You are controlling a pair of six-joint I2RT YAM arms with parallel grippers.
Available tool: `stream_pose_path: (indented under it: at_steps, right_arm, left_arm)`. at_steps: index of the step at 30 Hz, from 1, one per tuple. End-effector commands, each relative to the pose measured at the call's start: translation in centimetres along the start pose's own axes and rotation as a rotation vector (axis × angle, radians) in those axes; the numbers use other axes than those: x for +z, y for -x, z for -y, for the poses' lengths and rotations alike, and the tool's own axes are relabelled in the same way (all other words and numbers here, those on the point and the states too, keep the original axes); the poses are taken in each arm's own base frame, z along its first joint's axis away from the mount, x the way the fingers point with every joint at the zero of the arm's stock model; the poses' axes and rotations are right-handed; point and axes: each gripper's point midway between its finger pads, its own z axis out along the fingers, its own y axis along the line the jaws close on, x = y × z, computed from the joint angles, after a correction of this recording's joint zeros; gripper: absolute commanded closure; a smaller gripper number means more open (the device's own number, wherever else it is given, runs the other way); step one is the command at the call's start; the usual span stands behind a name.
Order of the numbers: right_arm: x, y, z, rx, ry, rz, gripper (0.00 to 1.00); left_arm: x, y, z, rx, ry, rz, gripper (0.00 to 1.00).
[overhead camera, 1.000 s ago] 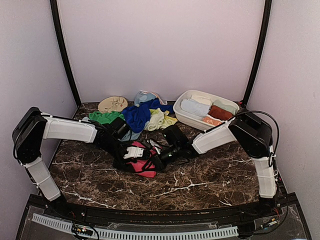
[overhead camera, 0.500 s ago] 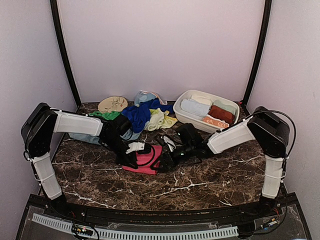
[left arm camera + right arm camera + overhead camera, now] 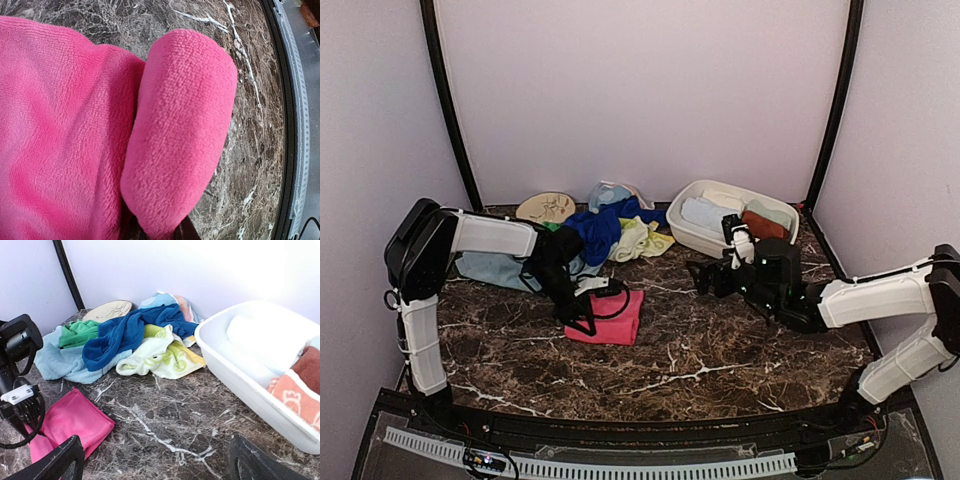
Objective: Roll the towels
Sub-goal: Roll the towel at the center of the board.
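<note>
Left gripper pinches just one end of the pink towel's fold, so right gripper should take the fold's loose end (image 3: 191, 57) before we roll the towel.
A pink towel (image 3: 620, 320) lies folded on the marble table, left of centre. My left gripper (image 3: 582, 318) is down at the towel's left edge and shut on a fold of it. In the left wrist view that pink fold (image 3: 180, 130) bulges up out of the left gripper (image 3: 157, 232), hiding most of its fingers. My right gripper (image 3: 712, 278) hangs open above the table to the right of the towel, apart from it. In the right wrist view the right gripper (image 3: 157, 465) holds nothing, and the pink towel (image 3: 75, 422) lies at the lower left.
At the back lies a heap of loose towels: blue (image 3: 595, 230), light blue (image 3: 495, 268), green (image 3: 532, 233), and white-and-yellow (image 3: 642, 240). A tan round mat (image 3: 545, 207) lies behind them. A white bin (image 3: 688, 232) at the back right holds rolled towels.
My right gripper opened, let go of the pink towel and drew back to the right. The left gripper closed on the towel's edge and shifted slightly right and back; the towel now lies flatter.
</note>
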Motion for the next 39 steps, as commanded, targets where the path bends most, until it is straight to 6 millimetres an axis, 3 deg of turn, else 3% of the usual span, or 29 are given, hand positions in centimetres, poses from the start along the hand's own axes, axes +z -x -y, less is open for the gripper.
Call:
stream_pose_path:
  at_steps: [1,5,11,14,17,19,24,30,35,36,39]
  right_arm:
    - [-0.5,1.2,-0.6,-0.145,0.018,0.076,0.0]
    - [-2.4,-1.2,-7.2,-0.495,0.14,0.061,0.02]
    - [-4.4,-7.8,-16.1,-0.962,0.328,-0.002,0.12]
    - [-3.9,-9.5,-19.6,-1.074,0.401,-0.006,0.19]
    - [-2.3,-11.0,-21.5,-1.13,0.444,-0.013,0.26]
    - [-0.9,-12.2,-22.3,-1.182,0.453,-0.021,0.31]
    - [2.1,-12.7,-23.8,-1.235,0.457,-0.013,0.37]
    - [4.9,-14.0,-22.3,-1.176,0.453,-0.096,0.44]
    - [5.8,-16.1,-20.3,-1.118,0.45,-0.2,0.56]
    - [5.8,-16.7,-19.8,-1.108,0.449,-0.224,0.57]
    - [5.6,-18.1,-19.1,-1.094,0.457,-0.263,0.6]
  left_arm:
    - [1.4,-3.5,2.9,-0.133,-0.137,-0.122,0.91]
    - [2.2,-4.4,4.7,-0.154,-0.188,-0.15,0.91]
    - [2.7,-5.1,5.4,-0.191,-0.233,-0.173,0.92]
    - [2.9,-5.3,5.2,-0.205,-0.233,-0.189,0.92]
    - [3.1,-5.4,4.6,-0.224,-0.224,-0.213,0.91]
    - [3.1,-5.3,4.2,-0.225,-0.21,-0.222,0.89]
    - [3.1,-5.0,3.7,-0.226,-0.203,-0.224,0.83]
    - [3.1,-5.1,3.7,-0.21,-0.205,-0.226,0.76]
    - [2.6,-4.4,3.1,-0.199,-0.171,-0.194,0.55]
    - [2.2,-4.0,2.8,-0.199,-0.159,-0.173,0.4]
    - [1.0,-3.2,2.1,-0.204,-0.142,-0.111,0.35]
